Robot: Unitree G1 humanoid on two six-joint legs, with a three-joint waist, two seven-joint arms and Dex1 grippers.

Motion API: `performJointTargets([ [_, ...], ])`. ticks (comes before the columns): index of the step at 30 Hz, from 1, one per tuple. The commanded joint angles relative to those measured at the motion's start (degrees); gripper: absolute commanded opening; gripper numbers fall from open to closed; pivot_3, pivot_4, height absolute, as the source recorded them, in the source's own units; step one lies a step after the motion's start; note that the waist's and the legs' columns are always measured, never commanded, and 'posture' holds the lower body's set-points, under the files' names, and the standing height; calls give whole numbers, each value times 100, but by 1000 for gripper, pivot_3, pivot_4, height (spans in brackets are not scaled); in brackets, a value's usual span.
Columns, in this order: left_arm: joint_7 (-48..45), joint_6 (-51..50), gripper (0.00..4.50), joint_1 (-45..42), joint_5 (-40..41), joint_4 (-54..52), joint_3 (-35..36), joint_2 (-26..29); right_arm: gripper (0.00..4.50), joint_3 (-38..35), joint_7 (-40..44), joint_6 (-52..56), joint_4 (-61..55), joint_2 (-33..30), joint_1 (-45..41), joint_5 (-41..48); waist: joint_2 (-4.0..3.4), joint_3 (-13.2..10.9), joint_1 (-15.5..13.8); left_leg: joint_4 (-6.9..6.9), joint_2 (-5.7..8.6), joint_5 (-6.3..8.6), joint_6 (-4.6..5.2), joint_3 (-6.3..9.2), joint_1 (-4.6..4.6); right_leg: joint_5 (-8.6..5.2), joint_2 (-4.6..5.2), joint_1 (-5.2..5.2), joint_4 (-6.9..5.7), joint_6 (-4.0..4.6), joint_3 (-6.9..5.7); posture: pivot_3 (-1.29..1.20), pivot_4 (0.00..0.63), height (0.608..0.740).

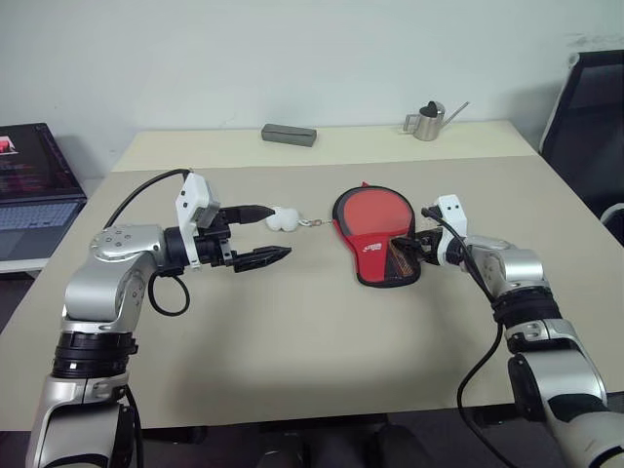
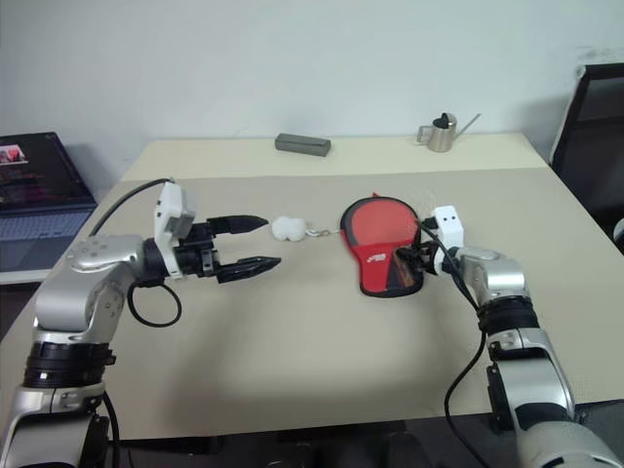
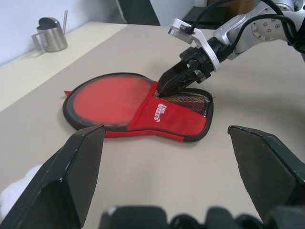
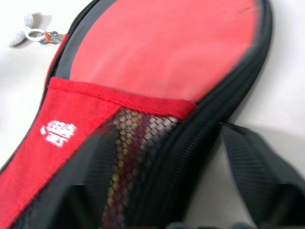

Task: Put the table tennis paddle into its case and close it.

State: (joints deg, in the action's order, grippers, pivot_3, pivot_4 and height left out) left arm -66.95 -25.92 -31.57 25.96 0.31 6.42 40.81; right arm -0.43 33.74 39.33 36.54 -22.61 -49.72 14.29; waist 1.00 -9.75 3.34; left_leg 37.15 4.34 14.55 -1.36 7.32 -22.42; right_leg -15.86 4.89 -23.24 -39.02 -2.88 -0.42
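Observation:
My right gripper's fingers are wide around the case's zipper edge, so next I close them, pinch that edge next to the mesh panel (image 4: 177,157) and pull the case closer.
The case (image 1: 374,256), red fabric with a black mesh panel and a black zipper edge, lies flat in the middle of the table (image 1: 292,341). The table tennis paddle (image 1: 374,213) lies inside it, its red face showing above the case's pocket; its handle shows dimly under the mesh. My right gripper (image 1: 417,249) is at the case's handle end, jaws partly closed astride the zipper edge (image 4: 200,138), one finger over the mesh, the other beside it on the table. My left gripper (image 1: 282,232) hangs open above the table, left of the case, next to the white pom-pom pull (image 1: 283,218).
A grey box (image 1: 289,135) and a small metal watering can (image 1: 426,122) stand at the table's far edge. An open laptop (image 1: 34,185) sits off to the left and a black chair (image 1: 590,117) at the right.

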Motion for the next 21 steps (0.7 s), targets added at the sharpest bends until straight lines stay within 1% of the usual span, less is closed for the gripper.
performJointTargets([
  [1,16,72,4500,34,81,-187,143,162,1977,131,-54,190,302,17,-26,-228,3,2,0,0,0,0,1,-2,2,1,0,1,0,1,2,0,150,740],
  [5,25,98,4500,105,102,-184,194,250,666,92,-84,419,309,35,7,-289,10,11,-3,-2,-1,2,3,-2,7,1,-1,5,0,1,3,0,150,740],
  [7,32,106,4500,135,115,-188,210,277,95,67,-109,507,236,17,66,-295,17,22,-9,-2,-1,3,5,-1,10,1,-1,8,0,2,2,0,150,740],
  [8,41,111,4500,149,116,-186,219,286,41,38,-120,586,179,9,102,-272,21,26,-16,-2,0,5,9,-1,11,2,-1,9,0,2,2,0,150,740],
  [17,-22,142,4500,298,127,-186,221,386,41,-214,-396,1157,-344,29,342,-165,23,28,-49,-6,1,5,8,3,11,5,0,10,3,2,0,0,150,740],
  [21,-63,142,4500,422,143,-213,244,467,41,-261,-397,1640,-957,6,467,-28,23,28,-62,-7,0,6,9,3,11,5,1,9,3,2,0,0,150,740],
])
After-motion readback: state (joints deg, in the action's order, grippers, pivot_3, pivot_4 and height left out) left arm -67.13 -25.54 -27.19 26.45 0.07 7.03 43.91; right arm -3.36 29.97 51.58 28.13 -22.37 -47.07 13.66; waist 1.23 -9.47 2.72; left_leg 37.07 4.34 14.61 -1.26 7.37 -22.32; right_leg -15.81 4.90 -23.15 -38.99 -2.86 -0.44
